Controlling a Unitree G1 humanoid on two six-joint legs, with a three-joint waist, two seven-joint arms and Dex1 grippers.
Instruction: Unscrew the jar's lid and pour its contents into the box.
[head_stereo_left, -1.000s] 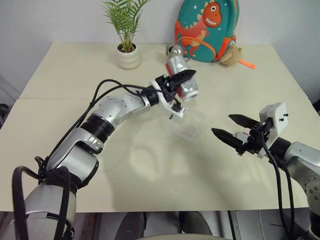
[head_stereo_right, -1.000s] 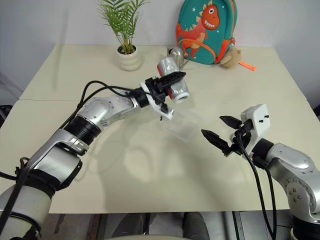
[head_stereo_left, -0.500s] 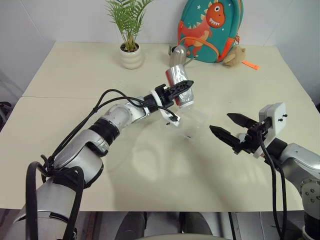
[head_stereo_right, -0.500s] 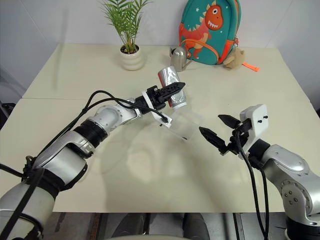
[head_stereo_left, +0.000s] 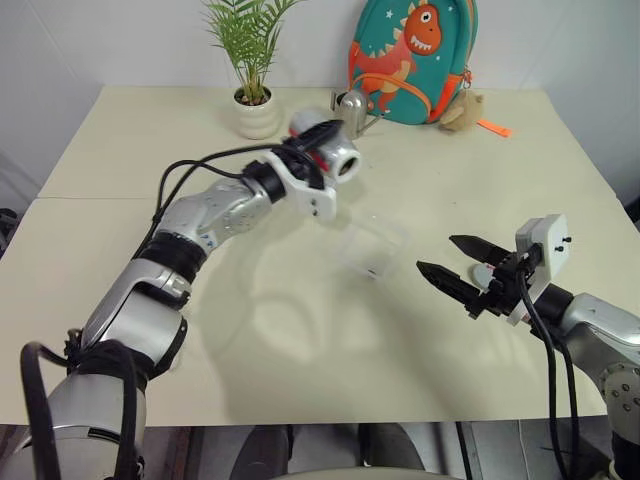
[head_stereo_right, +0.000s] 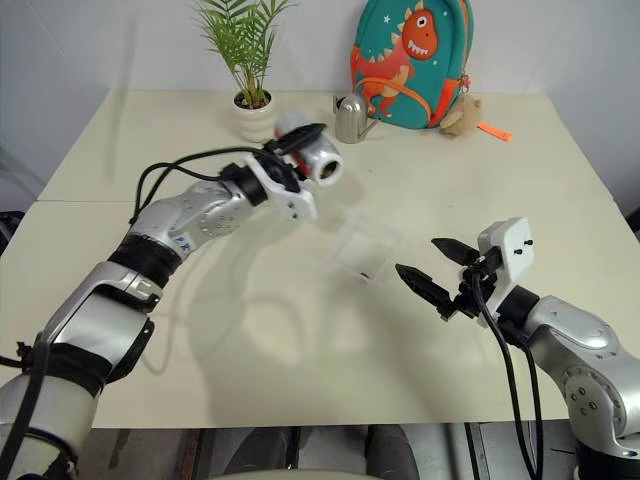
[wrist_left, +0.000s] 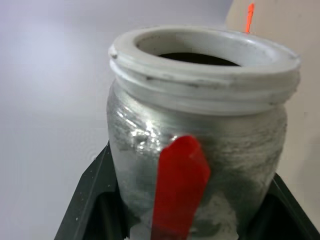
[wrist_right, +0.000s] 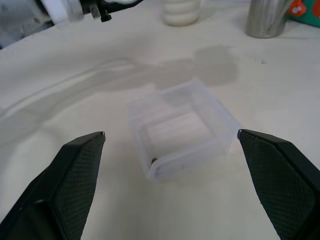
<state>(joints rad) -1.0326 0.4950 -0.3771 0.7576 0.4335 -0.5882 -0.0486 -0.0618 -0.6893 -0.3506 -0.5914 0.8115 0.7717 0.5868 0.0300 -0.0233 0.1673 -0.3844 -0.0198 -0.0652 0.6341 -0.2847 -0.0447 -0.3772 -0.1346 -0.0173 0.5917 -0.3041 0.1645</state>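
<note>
Next, I set the jar upright with my left gripper on the bare table just this side of the table's seam (head_stereo_left: 147, 236). The jar is now in the air beyond the box.
My left gripper (head_stereo_left: 312, 143) is shut on the jar (head_stereo_left: 340, 162), held in the air to the left of the box and a little beyond it. The jar lies nearly level with its mouth open and turned toward the box side. In the left wrist view the jar (wrist_left: 200, 125) shows a white threaded rim and a red streak (wrist_left: 180, 195); its inside is dark. The lid is out of view. The clear box (head_stereo_left: 372, 250) rests on the table, with a small brownish bit of the contents (wrist_right: 154, 161) at its near wall. My right gripper (head_stereo_left: 436, 252) hovers open just right of the box, pointing at it.
A white plant pot (head_stereo_left: 258, 115), a metal watering can (head_stereo_left: 350, 105), a dinosaur backpack (head_stereo_left: 412, 55) and a small plush toy (head_stereo_left: 460, 112) stand along the far edge of the table (head_stereo_left: 300, 340).
My left arm has swung the jar to the left, away from above the box, and rolled it from a steep tilt to nearly level. The right gripper has stayed put.
</note>
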